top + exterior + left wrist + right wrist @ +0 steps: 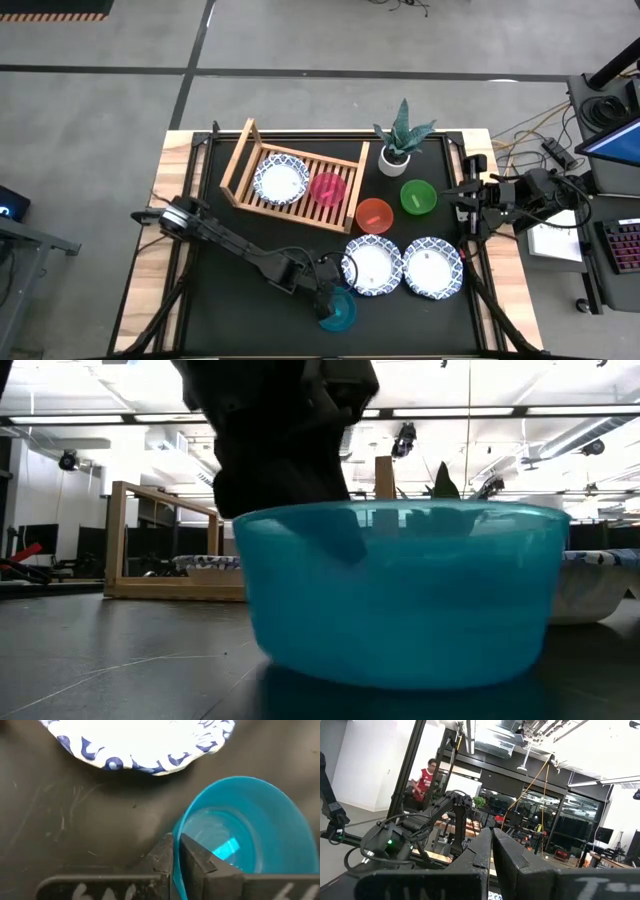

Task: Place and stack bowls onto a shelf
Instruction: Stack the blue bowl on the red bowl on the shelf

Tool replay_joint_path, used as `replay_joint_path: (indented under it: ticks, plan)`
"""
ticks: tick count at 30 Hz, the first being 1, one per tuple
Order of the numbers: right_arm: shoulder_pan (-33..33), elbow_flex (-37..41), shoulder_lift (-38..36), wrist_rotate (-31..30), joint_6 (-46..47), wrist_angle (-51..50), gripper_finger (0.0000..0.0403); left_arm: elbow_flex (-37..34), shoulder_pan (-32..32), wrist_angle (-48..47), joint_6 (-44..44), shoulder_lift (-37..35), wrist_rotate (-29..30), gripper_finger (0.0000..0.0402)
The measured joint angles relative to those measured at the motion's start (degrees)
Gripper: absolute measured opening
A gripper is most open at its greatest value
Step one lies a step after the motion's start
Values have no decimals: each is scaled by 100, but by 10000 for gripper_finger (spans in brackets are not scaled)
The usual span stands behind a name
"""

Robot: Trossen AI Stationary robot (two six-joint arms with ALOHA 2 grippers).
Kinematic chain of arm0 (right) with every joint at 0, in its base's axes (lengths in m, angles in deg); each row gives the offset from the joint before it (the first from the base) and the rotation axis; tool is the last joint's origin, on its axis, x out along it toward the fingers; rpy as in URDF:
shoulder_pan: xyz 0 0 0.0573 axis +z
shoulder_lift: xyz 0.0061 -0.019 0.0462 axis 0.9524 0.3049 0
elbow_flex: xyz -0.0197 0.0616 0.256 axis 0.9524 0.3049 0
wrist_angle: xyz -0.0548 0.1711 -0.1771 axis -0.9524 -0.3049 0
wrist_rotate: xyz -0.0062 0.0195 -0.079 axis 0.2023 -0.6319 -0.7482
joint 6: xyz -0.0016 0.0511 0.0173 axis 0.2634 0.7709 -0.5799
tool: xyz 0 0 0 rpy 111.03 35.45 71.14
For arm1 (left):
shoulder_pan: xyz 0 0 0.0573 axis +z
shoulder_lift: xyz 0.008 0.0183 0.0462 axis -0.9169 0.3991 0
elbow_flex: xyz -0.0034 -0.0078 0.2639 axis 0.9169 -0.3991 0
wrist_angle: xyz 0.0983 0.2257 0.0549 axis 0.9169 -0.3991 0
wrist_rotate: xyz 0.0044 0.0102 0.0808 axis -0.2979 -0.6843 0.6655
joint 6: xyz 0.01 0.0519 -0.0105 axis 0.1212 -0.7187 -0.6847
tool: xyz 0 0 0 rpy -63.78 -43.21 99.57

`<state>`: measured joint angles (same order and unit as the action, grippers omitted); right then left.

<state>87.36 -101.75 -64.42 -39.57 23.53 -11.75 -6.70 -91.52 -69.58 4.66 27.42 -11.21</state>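
Note:
Next, my left gripper releases the teal bowl inside the pink bowl (327,188) on the wooden shelf.
The teal bowl (340,312) stands near the table's front edge and fills the low view (400,590). My left gripper (327,297) is shut on its rim. The wooden shelf (243,160) stands at the far left and holds a white blue-rimmed bowl (281,179) and the pink bowl (328,188). Two more white blue-rimmed bowls (372,266) (432,268) rest on the table just right of the teal bowl. The red bowl (374,215) and the green bowl (418,196) rest on the table right of the shelf. My right gripper (466,196) is shut and empty at the table's right edge. My left gripper pinches the teal bowl's rim (176,879) on the bowl's left side, with one finger (200,862) inside the bowl and the other (161,857) outside. The fingers come from above, slanting in from the table's left. The bowl is upright, and its base looks to be on the table.
A white pot with a green plant (397,150) stands at the far side, right of the shelf. The shelf's raised frame (160,540) is at its left end. The nearest white bowl (140,745) lies close beside the teal bowl. A person shows far off in the room (422,782).

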Motion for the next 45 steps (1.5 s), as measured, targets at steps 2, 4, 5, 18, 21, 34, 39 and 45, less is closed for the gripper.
replay_joint_path:
  ticks: [2,4,5,18,21,34,39,45]
  plan:
    - [0,0,0,-1,3,3,9,70,3,-244,-152,-123,4,2]
    - [0,0,0,-1,8,2,9,117,34,-588,-294,-328,27,1]
    - [0,0,0,-2,9,7,9,132,57,-736,-369,-446,28,1]
    - [-2,-24,2,-3,56,7,9,134,1097,-2711,-1452,-1957,1320,0]
    - [-2,-24,2,-2,64,3,9,134,1657,-2916,-1888,-2089,1455,0]
    - [-2,-24,0,-9,64,3,9,125,3996,-1886,-3362,-1743,770,0]
    - [-2,-24,0,-11,67,-4,9,125,4246,-1646,-3445,-1568,386,0]
    - [-2,-24,0,-15,114,-25,9,123,4248,-1495,-3421,-1281,305,0]
